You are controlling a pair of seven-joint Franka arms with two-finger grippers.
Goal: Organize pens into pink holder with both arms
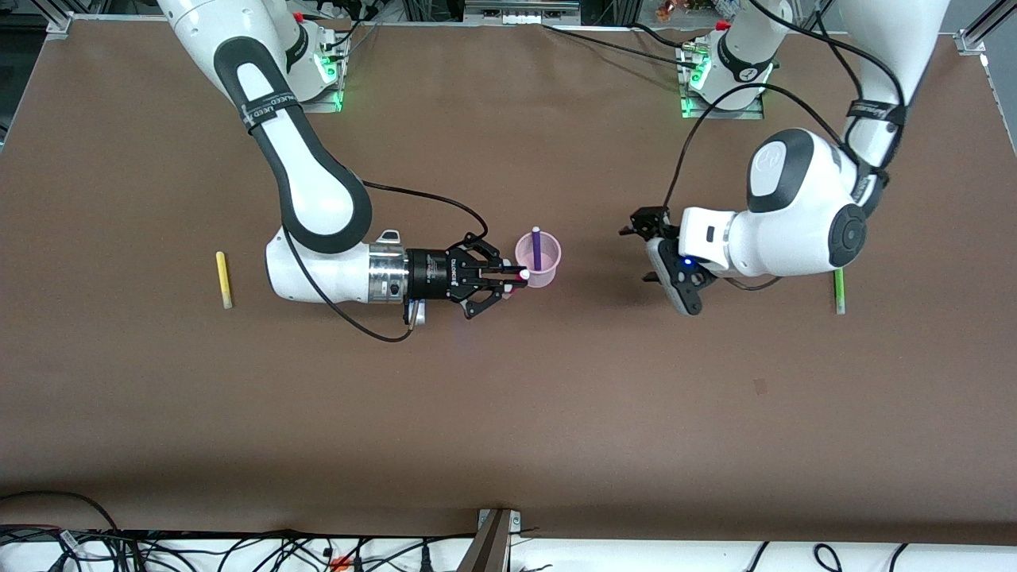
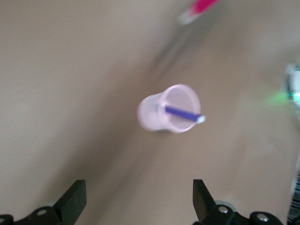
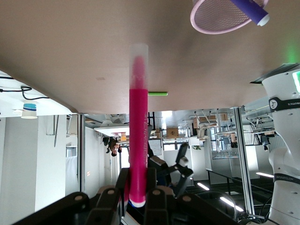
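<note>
Next, my right gripper needs to lower the magenta pen, still held high and away from the holder's rim, and release it inside the pink holder (image 1: 548,253) (image 3: 221,15), next to the dark purple pen.
The pink holder (image 1: 538,268) (image 2: 161,115) (image 3: 213,18) stands mid-table with the dark purple pen (image 1: 537,248) (image 2: 180,113) (image 3: 251,10) leaning in it. My right gripper (image 1: 516,276) (image 3: 138,190) is shut on the magenta pen (image 1: 523,275) (image 3: 138,126) (image 2: 200,8). It holds that pen by its upper end, roughly upright, still high and away from the holder's rim. My left gripper (image 1: 634,255) (image 2: 139,199) hangs open with nothing in it, beside the holder toward the left arm's end. The yellow pen (image 1: 225,280) and the green pen (image 1: 838,291) (image 3: 158,93) lie flat on the table.
The yellow pen lies toward the right arm's end of the brown table (image 1: 508,413), the green pen toward the left arm's end, partly under the left arm's wrist. Cables run along the table edge nearest the front camera.
</note>
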